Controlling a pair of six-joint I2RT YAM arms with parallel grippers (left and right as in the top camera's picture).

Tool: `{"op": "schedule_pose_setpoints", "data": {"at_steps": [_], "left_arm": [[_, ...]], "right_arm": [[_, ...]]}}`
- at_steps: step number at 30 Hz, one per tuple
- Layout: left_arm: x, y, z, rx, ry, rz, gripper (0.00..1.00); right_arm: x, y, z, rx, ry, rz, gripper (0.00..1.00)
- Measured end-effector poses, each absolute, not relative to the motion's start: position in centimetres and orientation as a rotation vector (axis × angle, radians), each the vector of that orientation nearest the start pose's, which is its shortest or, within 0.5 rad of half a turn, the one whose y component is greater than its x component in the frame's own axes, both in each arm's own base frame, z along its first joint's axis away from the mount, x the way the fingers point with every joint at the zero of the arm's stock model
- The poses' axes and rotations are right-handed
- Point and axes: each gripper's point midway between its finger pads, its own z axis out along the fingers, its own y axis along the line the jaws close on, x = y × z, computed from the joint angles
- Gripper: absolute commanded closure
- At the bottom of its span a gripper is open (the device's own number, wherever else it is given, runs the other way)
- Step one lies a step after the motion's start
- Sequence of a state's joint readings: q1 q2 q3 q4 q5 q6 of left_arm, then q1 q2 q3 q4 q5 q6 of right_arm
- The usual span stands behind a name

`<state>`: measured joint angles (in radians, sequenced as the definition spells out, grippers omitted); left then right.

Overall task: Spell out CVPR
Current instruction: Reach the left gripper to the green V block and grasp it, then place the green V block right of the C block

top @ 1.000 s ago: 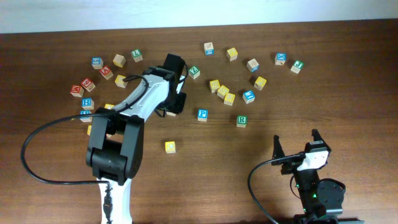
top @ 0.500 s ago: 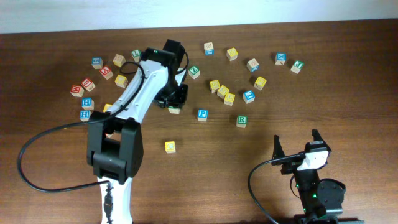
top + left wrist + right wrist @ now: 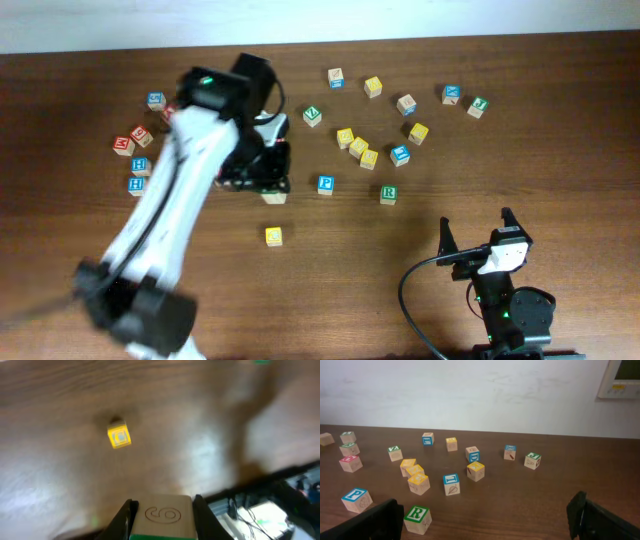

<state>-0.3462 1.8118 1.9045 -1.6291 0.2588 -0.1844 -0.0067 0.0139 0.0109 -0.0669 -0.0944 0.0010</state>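
Observation:
The wooden block will go down from my left gripper just beside the yellow C block (image 3: 299, 236) (image 3: 152, 431), where I will put it on that block's green R block side.
My left gripper (image 3: 266, 184) is shut on a wooden block (image 3: 162, 514) with a green face and a carved 6 on its side; its letter is hidden. It holds the block above the table, behind the yellow C block (image 3: 273, 236), which also shows in the left wrist view (image 3: 119, 438). The blue P block (image 3: 325, 184) and green R block (image 3: 389, 194) lie to the right. My right gripper (image 3: 480, 240) is open and empty near the front edge, with P (image 3: 356, 499) and R (image 3: 418, 518) ahead of it.
Several letter blocks are scattered along the back: a cluster at the left (image 3: 138, 163), yellow ones in the middle (image 3: 357, 147), and others at the right (image 3: 452, 95). The right arm's base (image 3: 512, 312) and cable sit at the front right.
My left arm has swung and lifted, now blurred with motion. Its gripper has moved a little toward the front with the block in it. The right arm has not moved.

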Motion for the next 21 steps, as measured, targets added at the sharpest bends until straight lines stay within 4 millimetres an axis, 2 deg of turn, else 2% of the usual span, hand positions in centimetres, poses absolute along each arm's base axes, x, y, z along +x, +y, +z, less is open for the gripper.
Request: {"op": "schedule_pose_setpoints", "data": {"at_steps": [3, 5, 6, 8, 10, 11, 15, 18, 21], "left_arm": [[26.0, -14.2, 26.1, 0.267, 3.026, -0.442, 0.83], [24.9, -14.6, 26.3, 0.256, 2.988, -0.455, 0.79], [24.1, -15.1, 25.4, 0.255, 2.999, -0.455, 0.78], [24.6, -16.9, 22.4, 0.228, 2.984, -0.459, 0.79], [25.1, -18.4, 18.4, 0.192, 2.993, -0.458, 0.8], [24.9, -18.9, 15.8, 0.168, 3.034, -0.43, 0.8], [26.1, -18.4, 8.1, -0.001, 3.085, -0.266, 0.83], [27.9, -18.4, 4.9, -0.06, 3.072, -0.182, 0.83], [28.9, -18.5, 3.6, -0.073, 3.056, -0.153, 0.85]], "right_arm": [[24.6, 1.5, 15.9, -0.067, 1.64, 0.073, 0.02], [24.6, 1.5, 15.9, -0.067, 1.64, 0.073, 0.02], [24.6, 1.5, 15.9, -0.067, 1.64, 0.073, 0.02], [24.6, 1.5, 15.9, -0.067, 1.641, 0.073, 0.02], [24.6, 1.5, 15.9, -0.066, 1.64, 0.073, 0.02], [24.6, 1.5, 15.9, -0.066, 1.64, 0.073, 0.02], [24.6, 1.5, 15.9, -0.067, 1.64, 0.073, 0.02], [24.6, 1.5, 15.9, -0.067, 1.64, 0.073, 0.02], [24.6, 1.5, 15.9, -0.067, 1.64, 0.073, 0.02]]}}
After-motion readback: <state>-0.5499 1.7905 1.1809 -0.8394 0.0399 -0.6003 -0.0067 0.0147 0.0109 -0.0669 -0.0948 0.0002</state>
